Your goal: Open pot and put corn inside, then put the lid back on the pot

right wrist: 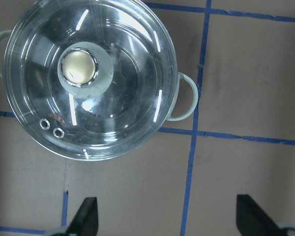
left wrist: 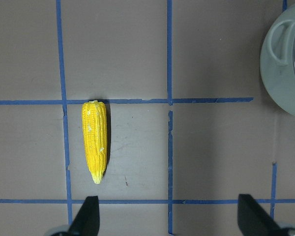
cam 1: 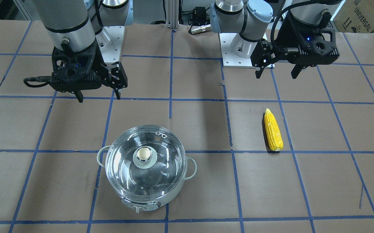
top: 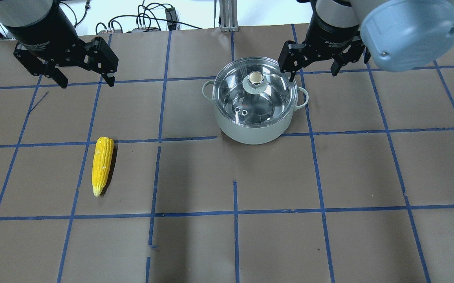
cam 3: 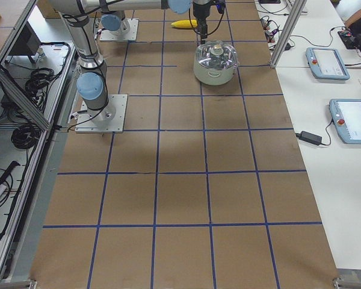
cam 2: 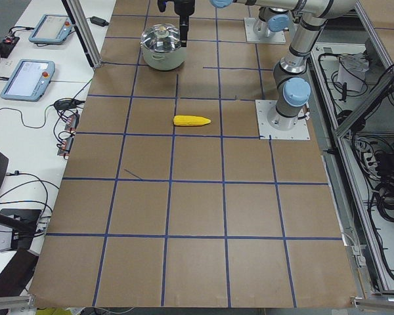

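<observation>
The pot has to be opened for the corn, so next my right gripper goes to the glass lid's pale knob (cam 1: pixel 143 154) (right wrist: pixel 78 68) and closes there.
The steel pot (top: pixel 250 131) stands on the table with the clear glass lid (top: pixel 268 94) on it, its pale knob (top: pixel 255 77) upright. The yellow corn (top: pixel 102 165) lies flat, well apart from the pot. My left gripper (top: pixel 87 83) is open and empty, in the air beyond the corn (left wrist: pixel 95 140). My right gripper (top: pixel 308 70) is open and empty, beside and above the pot; its wrist view looks down on the lid (right wrist: pixel 118 98). In the front view the pot's handle (cam 1: pixel 192 166) and the corn (cam 1: pixel 273 134) also show.
Brown paper with a blue tape grid (top: pixel 235 212) covers the table. The arms' white base plates (cam 1: pixel 238 60) sit at the robot's side. Pendant tablets (cam 3: pixel 328 63) lie on a side bench past the table's edge.
</observation>
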`<action>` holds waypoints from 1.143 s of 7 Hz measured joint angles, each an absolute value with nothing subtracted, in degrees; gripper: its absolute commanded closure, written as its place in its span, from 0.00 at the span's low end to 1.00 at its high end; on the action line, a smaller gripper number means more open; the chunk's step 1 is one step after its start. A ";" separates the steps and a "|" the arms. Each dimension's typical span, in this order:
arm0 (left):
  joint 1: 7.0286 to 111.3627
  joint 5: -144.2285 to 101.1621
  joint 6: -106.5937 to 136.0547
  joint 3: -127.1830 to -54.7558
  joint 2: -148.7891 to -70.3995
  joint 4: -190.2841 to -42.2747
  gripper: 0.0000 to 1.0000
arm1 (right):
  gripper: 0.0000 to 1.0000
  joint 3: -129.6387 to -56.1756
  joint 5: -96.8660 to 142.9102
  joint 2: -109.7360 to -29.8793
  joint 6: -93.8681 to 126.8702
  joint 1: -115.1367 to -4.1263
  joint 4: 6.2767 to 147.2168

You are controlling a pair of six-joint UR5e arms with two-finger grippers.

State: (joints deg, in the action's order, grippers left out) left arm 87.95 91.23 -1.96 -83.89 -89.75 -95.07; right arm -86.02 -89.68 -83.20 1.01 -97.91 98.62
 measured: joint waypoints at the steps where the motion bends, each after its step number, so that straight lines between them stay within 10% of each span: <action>1: 87.93 91.23 -1.94 -83.87 -89.78 -95.15 0.00 | 0.02 -84.94 -89.43 -80.42 1.22 -99.17 101.00; 8: 87.90 90.76 -2.15 -84.51 -91.27 -95.17 0.00 | 0.06 -77.94 -89.33 -64.12 1.56 -105.87 108.43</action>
State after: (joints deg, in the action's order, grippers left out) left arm 87.90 90.76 -2.15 -84.51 -91.27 -95.17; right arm -77.94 -89.33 -64.12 1.56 -105.87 108.43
